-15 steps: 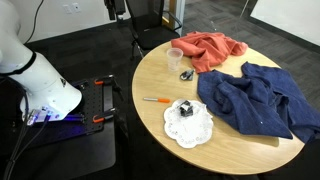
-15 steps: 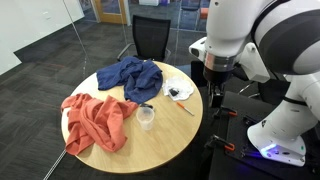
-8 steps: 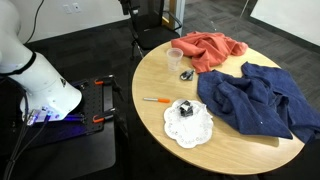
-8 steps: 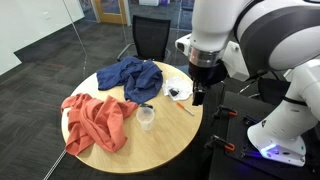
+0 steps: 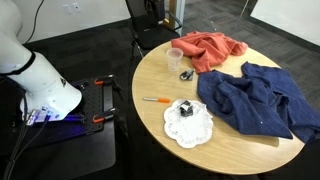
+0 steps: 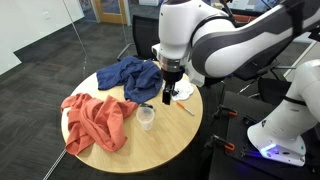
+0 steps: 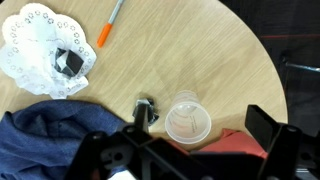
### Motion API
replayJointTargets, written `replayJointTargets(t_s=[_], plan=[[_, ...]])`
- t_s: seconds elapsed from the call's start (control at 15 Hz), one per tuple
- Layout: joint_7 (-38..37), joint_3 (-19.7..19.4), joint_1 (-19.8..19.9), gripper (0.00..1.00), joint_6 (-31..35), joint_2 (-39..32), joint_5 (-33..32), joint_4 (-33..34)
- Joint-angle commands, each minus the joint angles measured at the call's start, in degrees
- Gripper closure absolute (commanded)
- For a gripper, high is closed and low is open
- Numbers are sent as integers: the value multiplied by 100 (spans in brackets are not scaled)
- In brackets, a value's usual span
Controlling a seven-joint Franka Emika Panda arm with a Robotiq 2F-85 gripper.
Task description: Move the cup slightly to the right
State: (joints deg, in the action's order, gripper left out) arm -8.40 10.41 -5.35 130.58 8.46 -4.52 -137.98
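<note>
The cup will be gripped by my gripper, which will close on the cup's rim (image 5: 180,43) (image 7: 167,121), on the side that faces the small shiny metal object.
The cup (image 5: 175,56) (image 6: 146,118) is a small translucent plastic cup standing upright on the round wooden table (image 5: 240,150), beside the red cloth (image 5: 212,48). It also shows in the exterior view with the arm. There my gripper (image 6: 168,95) hangs above the table, up and to the right of the cup, not touching it. In the wrist view the cup (image 7: 187,122) lies below and between the spread fingers of my gripper (image 7: 200,126), which is open and empty. A small shiny metal object (image 7: 146,108) lies just left of the cup.
A white doily (image 7: 40,45) carries a small dark cube (image 7: 68,62). An orange pen (image 7: 110,25) lies near it. A blue cloth (image 6: 132,78) and the red cloth (image 6: 95,120) cover much of the table. A black chair (image 6: 152,38) stands behind the table.
My arm has swung from beyond the table's edge in over the table, toward the cup. The cup and the other things have not moved.
</note>
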Motion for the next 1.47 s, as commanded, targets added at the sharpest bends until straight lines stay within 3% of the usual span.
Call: replayJointTargets(t_s=[0.0,0.4,1.0,1.4], plan=[[-307,-107,39,0,600,-866,-243,500],[-227,-405,-22,0,1582,-1756,-302,834],[-91,-497,-78,0,1555,-2030,-212,921],[-380,-700,-143,0,1809,-2433,-352,1162]])
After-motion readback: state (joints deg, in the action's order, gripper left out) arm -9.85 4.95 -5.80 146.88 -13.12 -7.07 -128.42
